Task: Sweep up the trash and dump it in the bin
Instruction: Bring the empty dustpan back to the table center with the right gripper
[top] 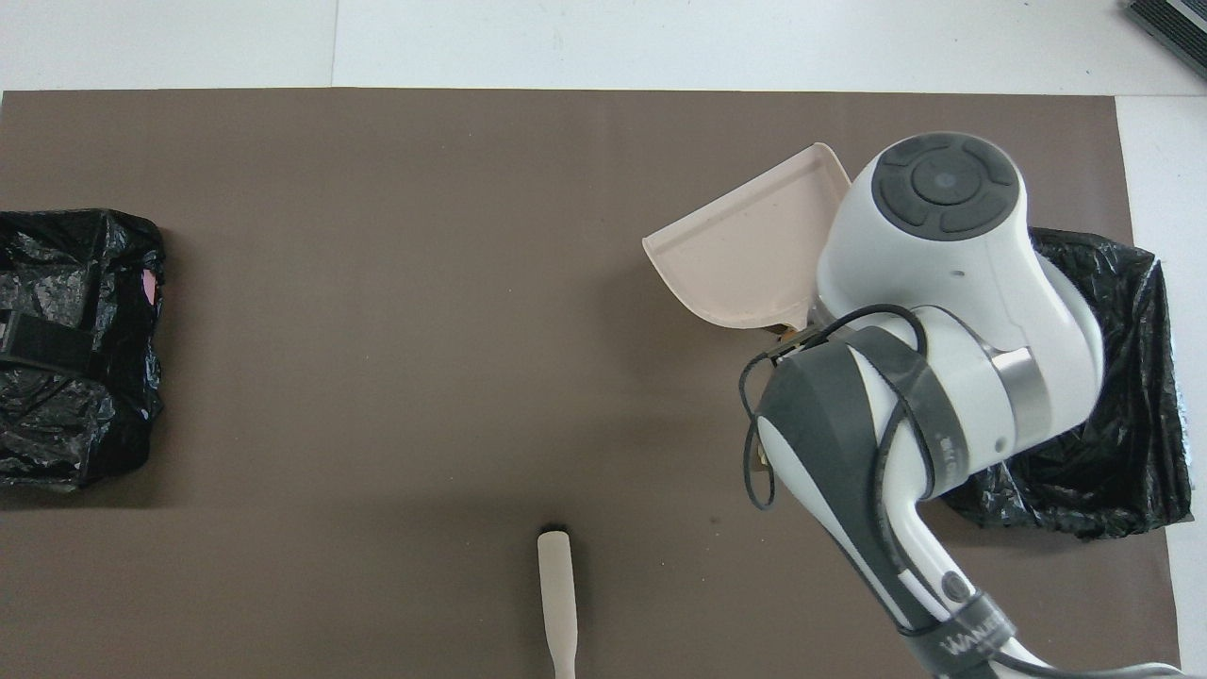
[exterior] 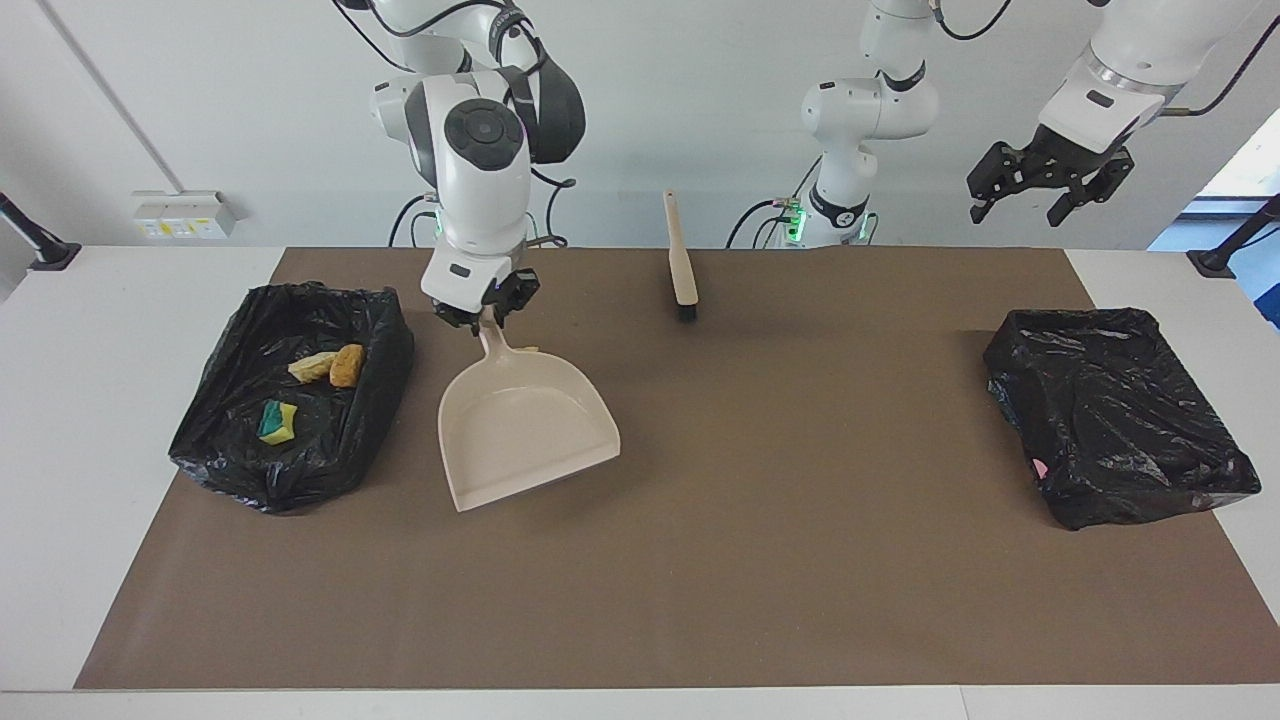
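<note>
The right gripper will release the beige dustpan on the bare brown mat straight (top: 553, 301) beyond the hand brush.
My right gripper (exterior: 483, 316) is shut on the handle of the beige dustpan (exterior: 525, 425), which hangs tilted low over the mat beside the bin. The pan (top: 745, 255) looks empty. The bin (exterior: 215, 440), lined with a black bag, stands at the right arm's end of the table and holds three pieces of trash: a pale scrap (exterior: 313, 367), an orange-tan lump (exterior: 347, 365) and a green-yellow sponge bit (exterior: 277, 421). The pan and my right arm hide the loose trash on the mat. My left gripper (exterior: 1016, 210) hangs open and waits high over the left arm's end.
A beige hand brush (exterior: 682, 262) lies on the brown mat near the robots, at mid-table, its handle (top: 558, 604) pointing toward them. A second black bag-lined bin (exterior: 1115, 415) sits at the left arm's end. White table (exterior: 60, 420) borders the mat.
</note>
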Tool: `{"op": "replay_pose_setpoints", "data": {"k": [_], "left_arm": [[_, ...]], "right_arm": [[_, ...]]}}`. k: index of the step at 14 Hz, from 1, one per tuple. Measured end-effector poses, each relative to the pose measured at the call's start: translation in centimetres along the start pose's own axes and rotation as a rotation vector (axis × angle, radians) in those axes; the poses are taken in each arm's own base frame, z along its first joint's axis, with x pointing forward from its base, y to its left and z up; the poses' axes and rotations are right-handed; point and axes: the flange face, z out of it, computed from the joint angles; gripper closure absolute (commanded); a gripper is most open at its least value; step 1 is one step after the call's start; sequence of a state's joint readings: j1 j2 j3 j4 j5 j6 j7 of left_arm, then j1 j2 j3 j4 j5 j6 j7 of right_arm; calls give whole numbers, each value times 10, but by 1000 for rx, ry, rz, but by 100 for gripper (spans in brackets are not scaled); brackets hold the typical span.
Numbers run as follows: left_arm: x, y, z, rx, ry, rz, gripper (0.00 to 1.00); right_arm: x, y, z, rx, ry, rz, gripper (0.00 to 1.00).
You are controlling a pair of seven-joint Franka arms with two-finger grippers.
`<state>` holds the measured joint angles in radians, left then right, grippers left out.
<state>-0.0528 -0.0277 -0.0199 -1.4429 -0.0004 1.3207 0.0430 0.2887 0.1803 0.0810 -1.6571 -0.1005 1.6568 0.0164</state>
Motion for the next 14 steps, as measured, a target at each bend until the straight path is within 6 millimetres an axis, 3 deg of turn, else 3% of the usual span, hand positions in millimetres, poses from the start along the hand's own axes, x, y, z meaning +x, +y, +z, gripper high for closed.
{"op": "replay_pose_setpoints", "data": {"k": [5, 7, 12, 14], "left_arm": [[0, 4, 0, 1, 0, 7, 0], [0, 4, 0, 1, 0, 7, 0], [0, 4, 0, 1, 0, 8, 0], [0, 4, 0, 1, 0, 8, 0]], "right_arm": [[29, -70, 34, 98, -3, 225, 100], [43, -94, 45, 132, -5, 262, 100], [84, -187, 72, 166, 44, 317, 100], [93, -208, 84, 193, 62, 320, 100]]}}
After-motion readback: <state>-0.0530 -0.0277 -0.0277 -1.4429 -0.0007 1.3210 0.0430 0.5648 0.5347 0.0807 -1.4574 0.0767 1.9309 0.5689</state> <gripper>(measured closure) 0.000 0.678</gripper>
